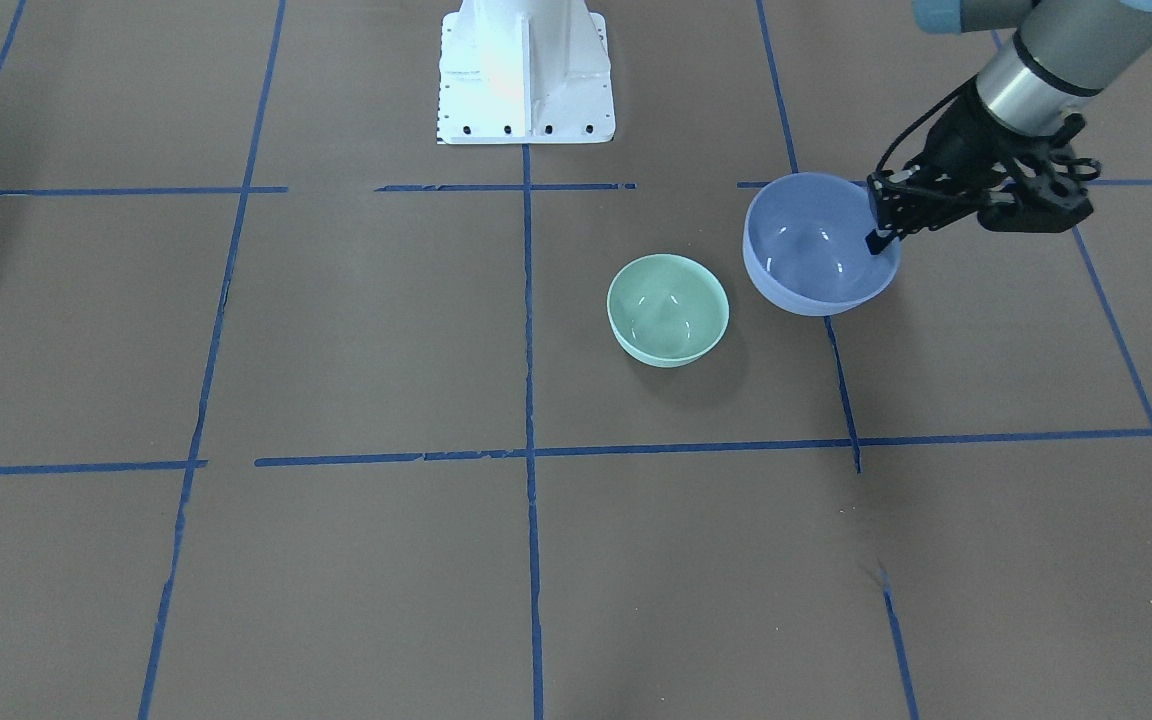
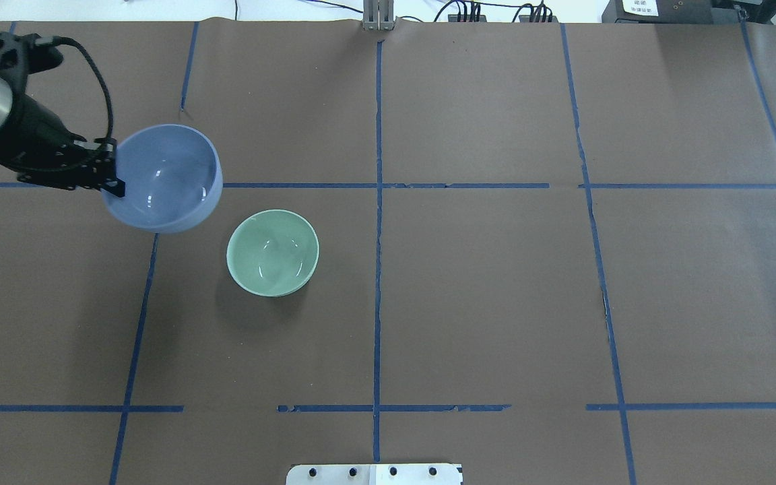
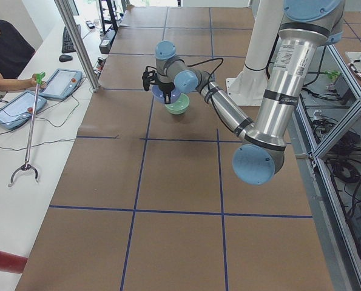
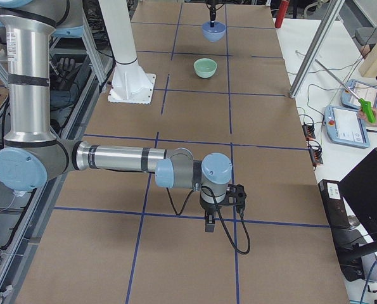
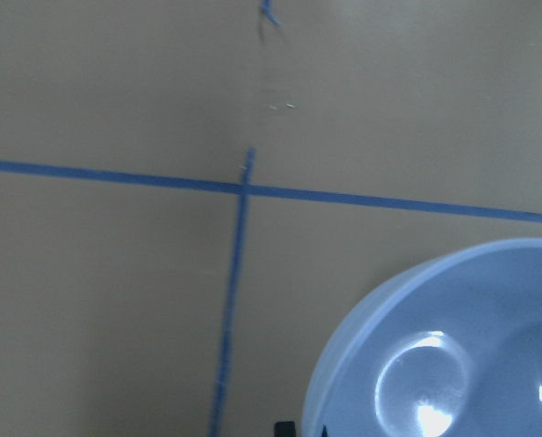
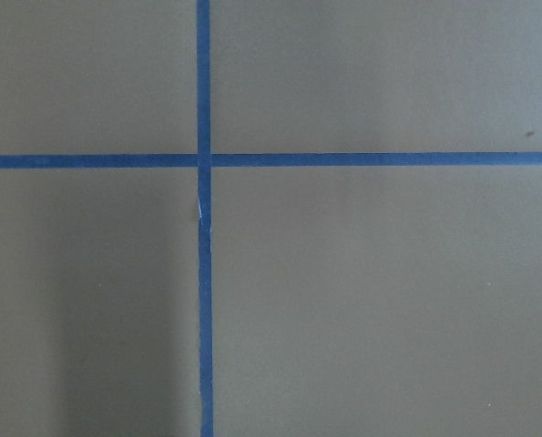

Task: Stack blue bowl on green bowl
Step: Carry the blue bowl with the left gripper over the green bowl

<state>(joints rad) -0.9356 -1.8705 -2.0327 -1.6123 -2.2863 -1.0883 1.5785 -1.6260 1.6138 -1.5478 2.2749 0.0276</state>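
Next, the left gripper releases the blue bowl inside the empty green bowl [image 1: 669, 308], so that it sits nested within that green bowl's rim.
The blue bowl [image 1: 816, 250] hangs a little above the table, held by its rim in my left gripper [image 1: 881, 235], which is shut on it with one finger inside the bowl. It also shows in the overhead view [image 2: 166, 178] and the left wrist view [image 5: 453, 355]. The green bowl [image 1: 668, 308] stands upright and empty on the table, close beside the blue one toward the table's middle [image 2: 272, 252]. My right gripper [image 4: 210, 221] hangs low over the table far from both bowls; it shows only in the exterior right view, so I cannot tell if it is open or shut.
The robot's white base [image 1: 526, 70] stands at the table's robot-side edge. Blue tape lines [image 2: 378, 269] grid the brown table cover. Operators' tablets [image 3: 19, 103] and a grabber stick [image 3: 28, 133] lie on the side bench.
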